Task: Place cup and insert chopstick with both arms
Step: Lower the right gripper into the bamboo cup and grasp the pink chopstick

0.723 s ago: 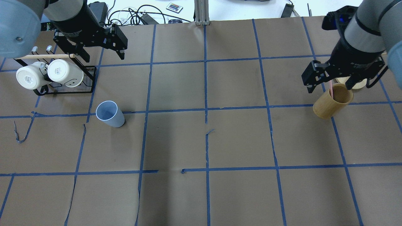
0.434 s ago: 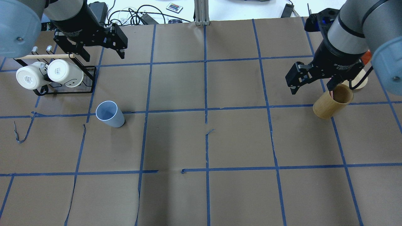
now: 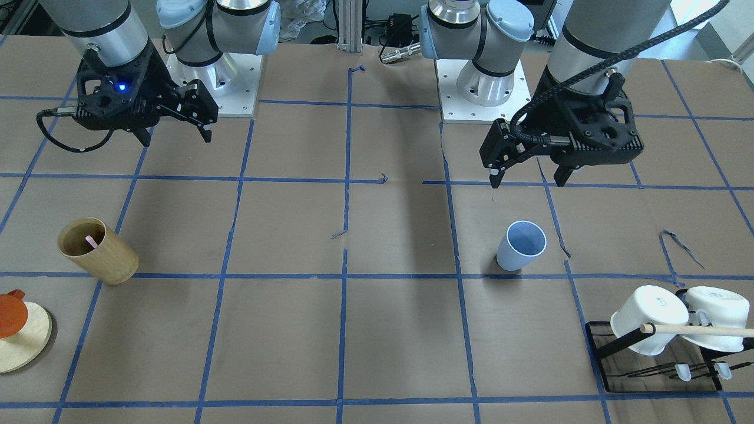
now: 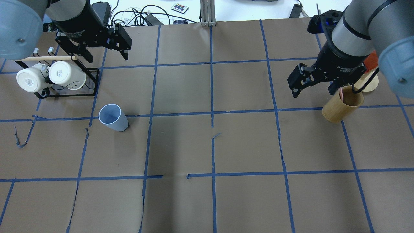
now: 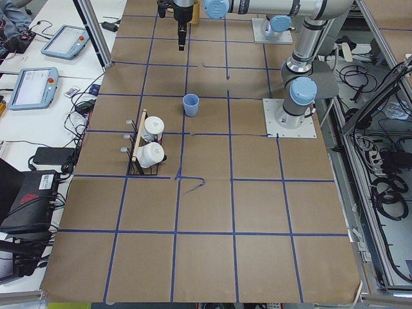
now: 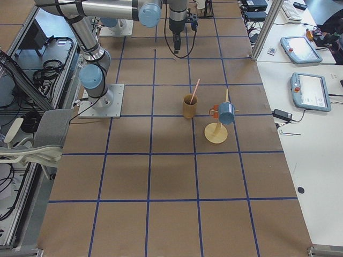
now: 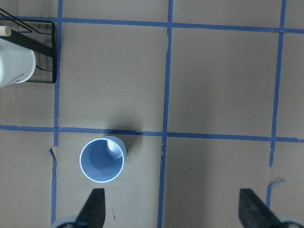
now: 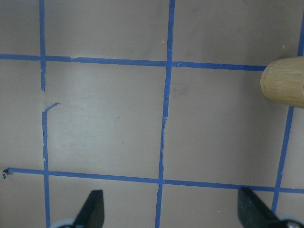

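I should close my right gripper on the upper end (image 3: 89,240) of the pale-pink chopstick at the tan bamboo cup's opening.
The light-blue cup (image 4: 113,118) stands upright on the brown paper, also in the front view (image 3: 521,246) and the left wrist view (image 7: 102,160). My left gripper (image 4: 107,58) is open and empty, raised above the table near the cup (image 3: 526,178). The pale-pink chopstick (image 4: 342,93) leans inside the tan bamboo cup (image 4: 341,108), also in the front view (image 3: 91,241) and the right side view (image 6: 195,88). My right gripper (image 4: 313,92) is open and empty, raised just beside the bamboo cup, toward the table's middle (image 3: 175,136).
A black rack (image 4: 92,82) with two white mugs and a wooden dowel stands beside my left gripper. A round wooden stand (image 3: 23,344) with an orange mug sits beyond the bamboo cup. Blue tape lines cross the paper.
My right gripper has moved off the bamboo cup toward the table's middle, still open. The chopstick stays in the bamboo cup. The left arm and blue cup have not moved.
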You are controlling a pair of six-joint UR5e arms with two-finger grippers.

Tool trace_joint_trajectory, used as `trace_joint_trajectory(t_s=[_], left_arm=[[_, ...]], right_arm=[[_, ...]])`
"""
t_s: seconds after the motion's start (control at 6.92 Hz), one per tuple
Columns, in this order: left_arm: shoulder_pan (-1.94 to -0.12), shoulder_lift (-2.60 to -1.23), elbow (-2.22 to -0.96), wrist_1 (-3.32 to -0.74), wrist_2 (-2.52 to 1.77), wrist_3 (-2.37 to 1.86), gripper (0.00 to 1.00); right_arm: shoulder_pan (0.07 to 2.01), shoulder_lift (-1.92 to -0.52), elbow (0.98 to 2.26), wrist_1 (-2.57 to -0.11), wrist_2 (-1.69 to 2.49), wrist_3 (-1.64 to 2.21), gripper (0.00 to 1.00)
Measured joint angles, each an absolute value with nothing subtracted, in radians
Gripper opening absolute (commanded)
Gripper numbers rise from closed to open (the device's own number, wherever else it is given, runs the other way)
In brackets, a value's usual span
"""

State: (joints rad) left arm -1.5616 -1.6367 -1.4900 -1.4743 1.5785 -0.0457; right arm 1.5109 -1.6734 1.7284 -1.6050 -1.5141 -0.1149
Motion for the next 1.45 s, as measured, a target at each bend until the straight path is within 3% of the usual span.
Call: trace_joint_trajectory(t_s=[1.45], left_arm=[[-1.560, -1.635, -1.501, -1.472, 1.580, -0.033, 1.00]], right_arm=[[1.507, -1.667, 1.735, -1.622, -1.533, -0.056, 1.00]])
